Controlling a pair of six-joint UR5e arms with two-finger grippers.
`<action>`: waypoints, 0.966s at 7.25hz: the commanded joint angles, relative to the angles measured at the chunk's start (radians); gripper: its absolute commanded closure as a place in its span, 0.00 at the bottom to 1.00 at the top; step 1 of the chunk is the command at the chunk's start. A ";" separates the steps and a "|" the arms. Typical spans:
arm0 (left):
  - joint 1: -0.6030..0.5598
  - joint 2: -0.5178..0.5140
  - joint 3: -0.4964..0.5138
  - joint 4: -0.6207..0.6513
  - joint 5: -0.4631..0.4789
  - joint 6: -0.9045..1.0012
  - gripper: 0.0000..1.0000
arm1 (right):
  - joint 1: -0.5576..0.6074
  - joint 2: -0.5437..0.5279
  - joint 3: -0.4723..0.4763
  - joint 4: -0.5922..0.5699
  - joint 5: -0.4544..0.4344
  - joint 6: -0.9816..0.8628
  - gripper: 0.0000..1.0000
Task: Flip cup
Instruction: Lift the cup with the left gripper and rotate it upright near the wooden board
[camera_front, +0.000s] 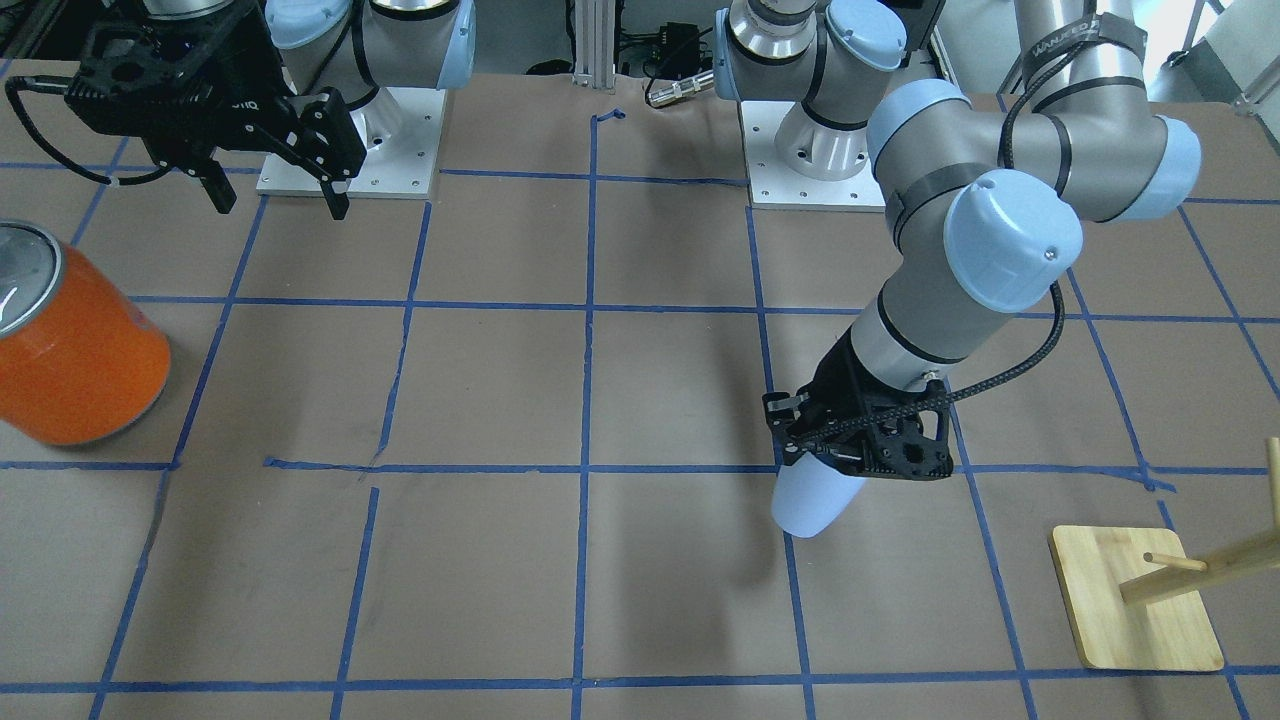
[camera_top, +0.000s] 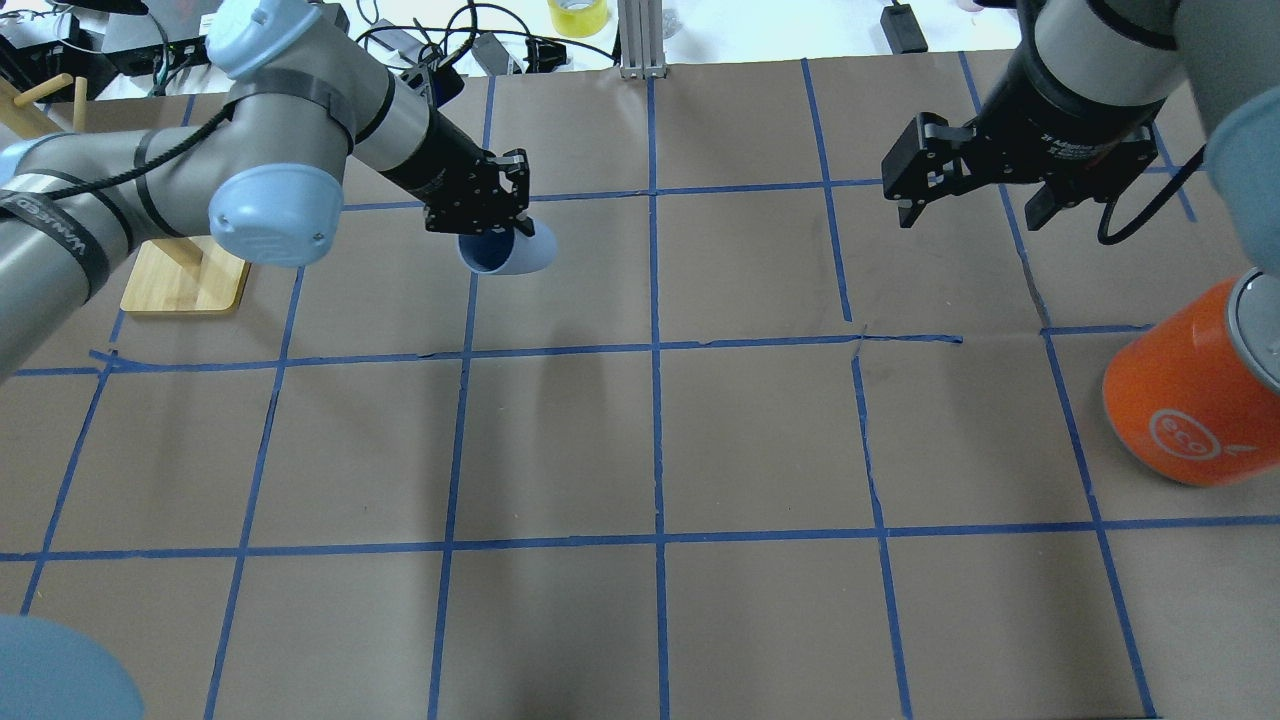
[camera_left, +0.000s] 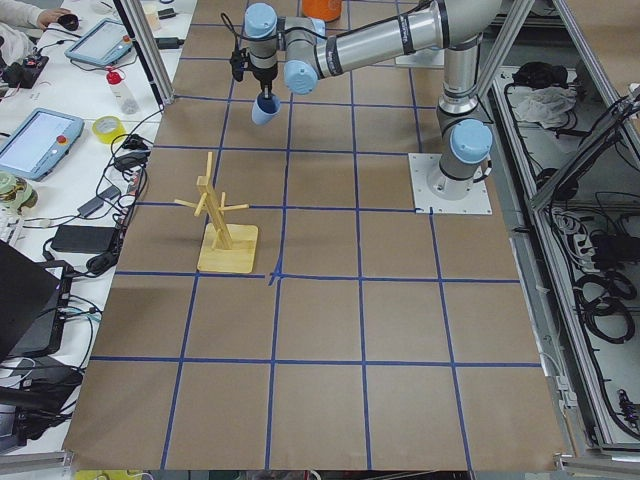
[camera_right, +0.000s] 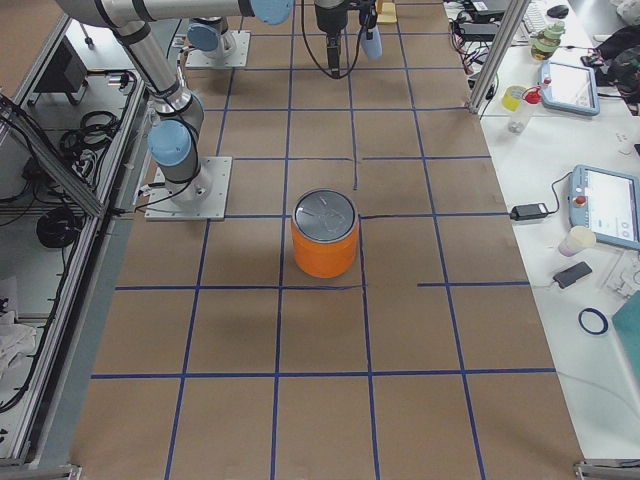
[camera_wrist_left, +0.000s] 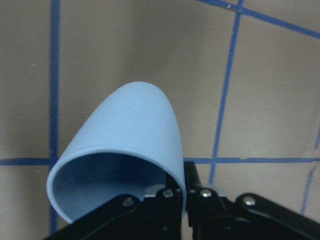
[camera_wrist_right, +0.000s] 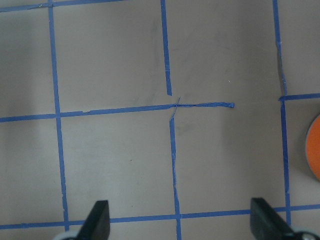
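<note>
The robot's left gripper will set the cup down on the brown paper (camera_front: 929, 583) beside the square base of the wooden peg stand.
The cup (camera_top: 510, 255) is a small pale blue tumbler with a blue interior. My left gripper (camera_top: 492, 222) is shut on its rim and holds it tilted above the table, its mouth toward the robot. It shows in the front view (camera_front: 815, 500), the left wrist view (camera_wrist_left: 130, 150), the left side view (camera_left: 264, 108) and the right side view (camera_right: 371, 42). One finger sits inside the rim, one outside. My right gripper (camera_top: 968, 205) is open and empty, high above the table, as the front view (camera_front: 280, 200) also shows.
A large orange canister (camera_top: 1190, 400) with a silver lid stands at the robot's right, also in the front view (camera_front: 70, 340). A wooden peg stand (camera_front: 1140, 600) on a square base sits at the robot's left. The table (camera_top: 640, 450) is brown paper with a blue tape grid.
</note>
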 joint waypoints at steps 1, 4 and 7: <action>0.063 -0.025 0.017 -0.009 0.113 0.339 1.00 | 0.000 -0.001 0.000 0.000 0.000 -0.002 0.00; 0.104 -0.098 0.041 0.014 0.146 0.631 1.00 | 0.000 -0.001 0.000 0.000 0.000 -0.002 0.00; 0.098 -0.146 0.037 0.059 0.248 0.789 0.99 | 0.000 -0.001 0.000 0.000 0.000 -0.004 0.00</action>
